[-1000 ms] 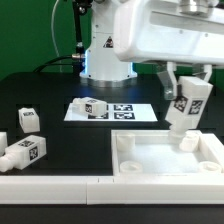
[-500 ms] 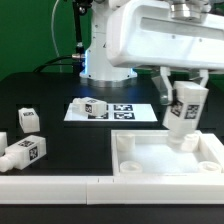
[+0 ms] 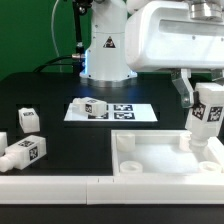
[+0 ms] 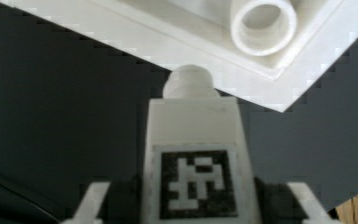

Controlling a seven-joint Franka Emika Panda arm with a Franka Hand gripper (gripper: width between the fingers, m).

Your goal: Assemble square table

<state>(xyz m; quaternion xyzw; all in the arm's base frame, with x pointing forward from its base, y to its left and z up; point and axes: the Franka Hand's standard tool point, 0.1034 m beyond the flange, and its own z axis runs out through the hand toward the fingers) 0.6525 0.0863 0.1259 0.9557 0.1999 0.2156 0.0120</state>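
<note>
My gripper needs to let the white tagged leg go upright in the panel's front corner socket (image 3: 208, 166), the one farthest from the loose legs.
The white square panel (image 3: 160, 158) lies at the front of the exterior view's right, rim up, with round corner sockets. My gripper (image 3: 205, 100) is shut on a white tagged leg (image 3: 208, 120) and holds it upright above the panel's right side. In the wrist view the leg (image 4: 194, 140) sits between my fingers (image 4: 98, 200), its peg end pointing toward the panel's corner (image 4: 194, 30), just short of the round socket (image 4: 261, 25). Three more legs are loose: one on the marker board (image 3: 92, 107), two at the left (image 3: 28, 121) (image 3: 26, 152).
The marker board (image 3: 130, 112) lies behind the panel in the middle of the black table. A long white rail (image 3: 55, 187) runs along the front edge. A small white piece (image 3: 3, 140) shows at the left edge. The robot's base (image 3: 105, 55) stands behind.
My gripper has carried the leg toward the exterior view's right, from over the panel's middle right part to above its near right corner. The other parts have not moved.
</note>
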